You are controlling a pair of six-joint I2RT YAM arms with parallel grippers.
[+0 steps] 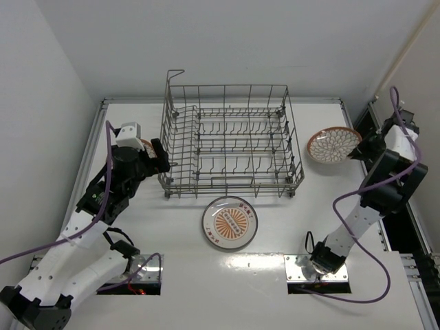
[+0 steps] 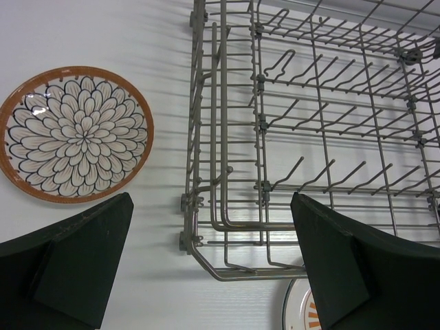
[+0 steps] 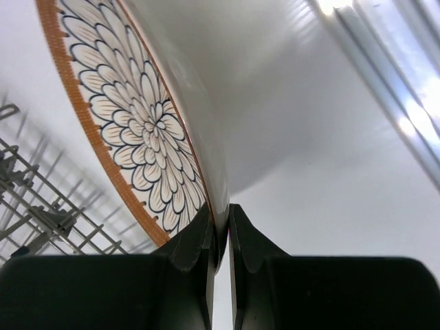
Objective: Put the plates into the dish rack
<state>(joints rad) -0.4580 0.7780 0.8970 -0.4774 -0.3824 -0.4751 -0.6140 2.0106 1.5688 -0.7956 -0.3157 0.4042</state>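
Observation:
Next, I let go of the petal-pattern plate, now held tilted beside the rack, with my right gripper among the dish rack's wires [image 1: 276, 148], along the side that is nearest to that gripper.
The grey wire dish rack [image 1: 230, 180] stands empty at the table's middle back. A sunburst plate [image 1: 230, 222] lies flat just in front of it. My right gripper [image 1: 359, 148] is shut on the rim of a petal-pattern plate [image 1: 333, 144] and holds it tilted to the right of the rack; the right wrist view shows the fingers [image 3: 221, 220] pinching the plate [image 3: 137, 117]. My left gripper [image 1: 159, 157] is open and empty above the rack's left front corner. A second petal plate [image 2: 75, 134] lies flat left of the rack [image 2: 221, 137], mostly hidden in the top view [image 1: 146, 146].
White walls close in the table on the left, back and right. A raised wire loop [image 1: 176, 73] stands at the rack's back left corner. The sunburst plate's edge [image 2: 297, 309] shows under my left gripper's right finger. Purple cables hang from both arms.

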